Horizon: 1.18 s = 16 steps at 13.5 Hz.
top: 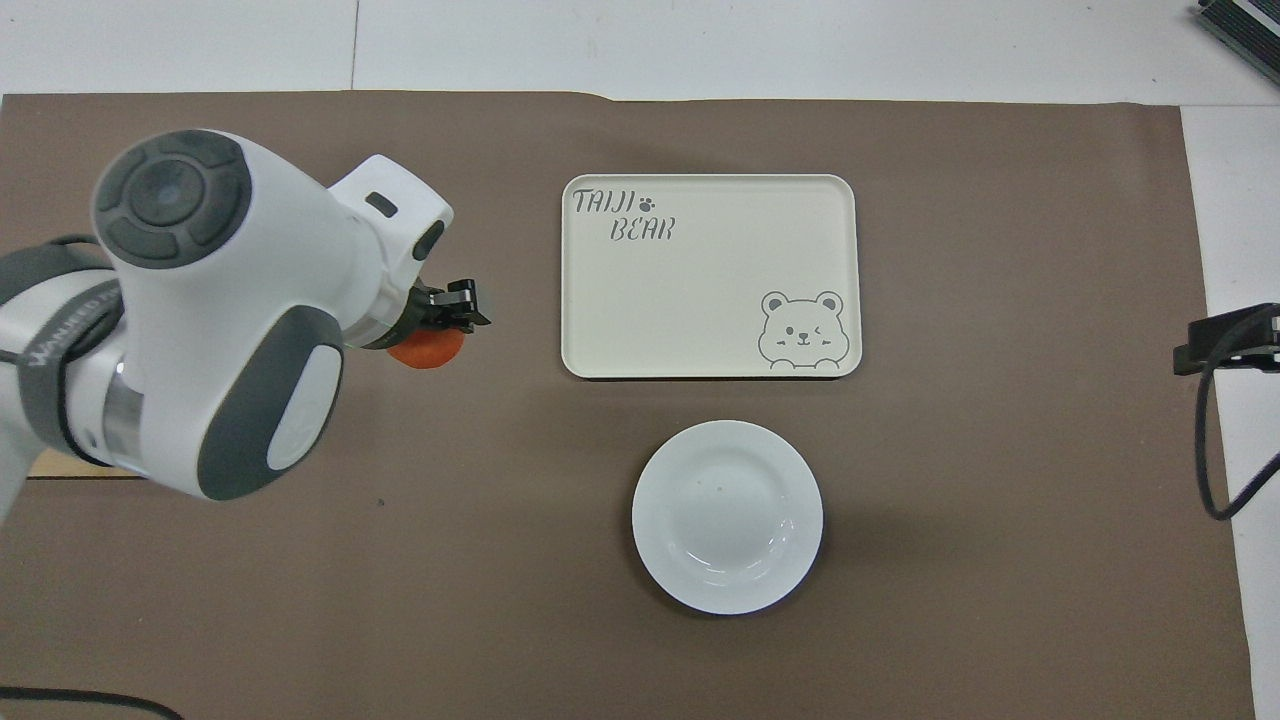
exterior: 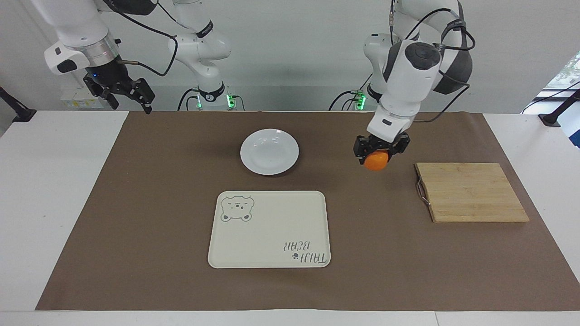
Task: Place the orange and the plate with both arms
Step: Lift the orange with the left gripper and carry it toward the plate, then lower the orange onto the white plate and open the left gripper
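Observation:
My left gripper is going to let go of the orange near the middle of the white plate (top: 723,518).
My left gripper (exterior: 377,155) is shut on the orange (exterior: 377,161) and holds it in the air over the brown mat, between the wooden board and the white plate (exterior: 269,151). In the overhead view the orange (top: 428,351) shows under the left gripper (top: 447,320), beside the cream tray. The plate (top: 727,515) lies empty on the mat, nearer to the robots than the tray. My right gripper (exterior: 129,96) waits open and empty, raised over the table's edge at the right arm's end.
A cream bear tray (exterior: 269,228) lies empty, farther from the robots than the plate; it also shows in the overhead view (top: 710,275). A bamboo cutting board (exterior: 471,192) with a metal handle lies at the left arm's end. A brown mat (exterior: 136,203) covers the table.

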Tool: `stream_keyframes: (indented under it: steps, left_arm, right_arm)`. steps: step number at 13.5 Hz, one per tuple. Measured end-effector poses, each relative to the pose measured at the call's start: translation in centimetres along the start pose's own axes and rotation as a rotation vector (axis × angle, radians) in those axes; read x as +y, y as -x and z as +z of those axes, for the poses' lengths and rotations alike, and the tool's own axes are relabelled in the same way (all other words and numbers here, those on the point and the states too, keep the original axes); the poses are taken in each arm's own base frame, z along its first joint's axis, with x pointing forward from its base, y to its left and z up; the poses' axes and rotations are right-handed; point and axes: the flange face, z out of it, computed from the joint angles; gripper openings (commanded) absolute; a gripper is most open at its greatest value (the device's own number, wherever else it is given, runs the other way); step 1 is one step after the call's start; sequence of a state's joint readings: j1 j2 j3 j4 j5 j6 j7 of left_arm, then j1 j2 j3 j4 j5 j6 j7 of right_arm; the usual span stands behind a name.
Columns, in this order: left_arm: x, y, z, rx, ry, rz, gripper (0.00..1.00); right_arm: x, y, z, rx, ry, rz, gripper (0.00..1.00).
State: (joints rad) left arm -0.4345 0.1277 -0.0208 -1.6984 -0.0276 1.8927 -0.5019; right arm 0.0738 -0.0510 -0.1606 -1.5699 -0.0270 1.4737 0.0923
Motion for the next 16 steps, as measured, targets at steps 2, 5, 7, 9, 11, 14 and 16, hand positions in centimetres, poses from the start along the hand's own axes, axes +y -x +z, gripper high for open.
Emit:
stream_keyframes:
  steps: [2,5,7,9,11,14,16]
  left_arm:
    - [4.1,2.4,0.6,0.001,0.007,0.000,0.00]
    - [10.8,6.3,3.9,0.006,0.025,0.009,0.00]
    - [14.6,8.9,6.6,-0.002,0.027,0.024,0.00]
    - [17.2,11.2,8.9,0.005,0.042,0.019,0.00]
    - [18.9,13.5,11.1,0.014,0.058,0.013,0.00]
    - [20.4,16.8,13.6,0.011,0.065,0.008,0.00]
    - [21.2,18.1,15.8,0.001,0.058,-0.013,0.00]
  right_arm:
    - [0.0,0.0,0.0,0.000,0.000,0.000,1.00]
    - [0.0,0.0,0.0,0.000,0.000,0.000,1.00]
    - [0.0,0.0,0.0,0.000,0.000,0.000,1.00]
    - [0.0,0.0,0.0,0.000,0.000,0.000,1.00]
    - [0.0,0.0,0.0,0.000,0.000,0.000,1.00]
    - [0.0,0.0,0.0,0.000,0.000,0.000,1.00]
    - [0.0,0.0,0.0,0.000,0.000,0.000,1.00]
